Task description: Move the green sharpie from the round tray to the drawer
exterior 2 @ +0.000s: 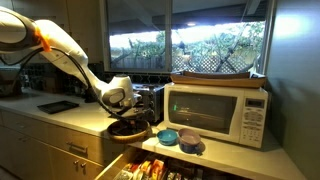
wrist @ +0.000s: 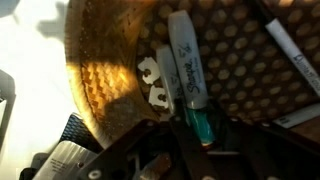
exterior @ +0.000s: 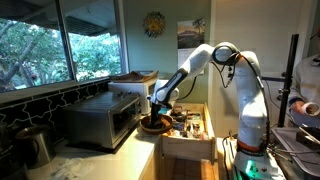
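A second marker lies beside the green sharpie, and my gripper is still partly open around the green end (wrist: 201,126), so it needs to close before it's time to lift.
The green sharpie (wrist: 186,60) lies in the round tray (wrist: 105,80); its barrel is grey with a green cap toward the camera. My gripper (wrist: 200,135) is down in the tray, its dark fingers close on both sides of the green cap. In both exterior views the gripper (exterior: 153,116) (exterior 2: 120,103) is low over the tray (exterior: 152,128) (exterior 2: 128,130) on the counter edge. The pale-wood drawer (exterior: 188,142) (exterior 2: 140,168) stands open below and beside the tray, with small clutter inside.
A second marker (wrist: 290,50) and two small white clips (wrist: 152,85) also lie in the tray. A steel toaster oven (exterior: 100,120) stands beside the tray. A white microwave (exterior 2: 215,112) and small bowls (exterior 2: 180,137) sit on the counter.
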Robot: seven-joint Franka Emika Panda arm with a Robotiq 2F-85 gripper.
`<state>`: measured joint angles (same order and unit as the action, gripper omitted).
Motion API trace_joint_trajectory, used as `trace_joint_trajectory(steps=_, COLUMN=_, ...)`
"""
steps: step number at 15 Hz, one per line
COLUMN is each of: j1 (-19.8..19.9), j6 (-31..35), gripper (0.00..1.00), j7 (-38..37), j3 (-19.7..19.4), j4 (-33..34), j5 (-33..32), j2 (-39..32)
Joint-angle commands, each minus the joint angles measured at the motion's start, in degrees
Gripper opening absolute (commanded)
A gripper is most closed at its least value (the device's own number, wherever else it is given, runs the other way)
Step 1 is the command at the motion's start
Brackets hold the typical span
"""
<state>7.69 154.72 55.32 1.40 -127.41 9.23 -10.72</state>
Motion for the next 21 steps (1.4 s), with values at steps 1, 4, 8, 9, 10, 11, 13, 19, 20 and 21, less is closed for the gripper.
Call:
trace_joint_trajectory(steps=1, j1=0.91, j6=-3.96, gripper=0.52, j7=1.7, j3=0.31, j4=0.64, j5=0.26, j2=-0.86)
trace_joint_trajectory(steps=4, j1=1.19, j6=-7.93, gripper=0.52, j7=4.42, j3=0.2, j4=0.56, j5=0.46, j2=-0.22)
trace_joint_trajectory(steps=8, j1=1.42, j6=-14.65, gripper=0.11, j7=7.37, j3=-0.3, j4=0.91, j5=0.72, j2=-0.06)
trace_joint_trajectory(steps=9, j1=1.25, j6=-15.68, gripper=0.05, j7=6.96, j3=-0.75, j4=1.03, j5=-0.2, j2=-0.34)
trace_joint_trajectory(steps=10, j1=1.23, j6=-15.94, gripper=0.19, j7=6.89, j3=-1.03, j4=1.35, j5=-0.28, j2=-0.4)
trace_joint_trajectory(steps=11, j1=1.16, j6=-15.99, gripper=0.36, j7=6.62, j3=-1.28, j4=1.49, j5=-0.53, j2=-0.57)
trace_joint_trajectory(steps=13, j1=1.0, j6=-15.38, gripper=0.32, j7=6.18, j3=-1.49, j4=1.41, j5=-0.68, j2=-0.44)
trace_joint_trajectory(steps=19, j1=0.87, j6=-12.47, gripper=0.06, j7=6.92, j3=-1.38, j4=-2.21, j5=0.96, j2=6.42)
trace_joint_trajectory(steps=20, j1=0.68, j6=-11.9, gripper=0.06, j7=6.97, j3=-1.43, j4=-3.38, j5=1.11, j2=8.58)
trace_joint_trajectory(steps=21, j1=0.47, j6=-11.5, gripper=0.06, j7=7.05, j3=-1.58, j4=-4.68, j5=1.35, j2=11.01)
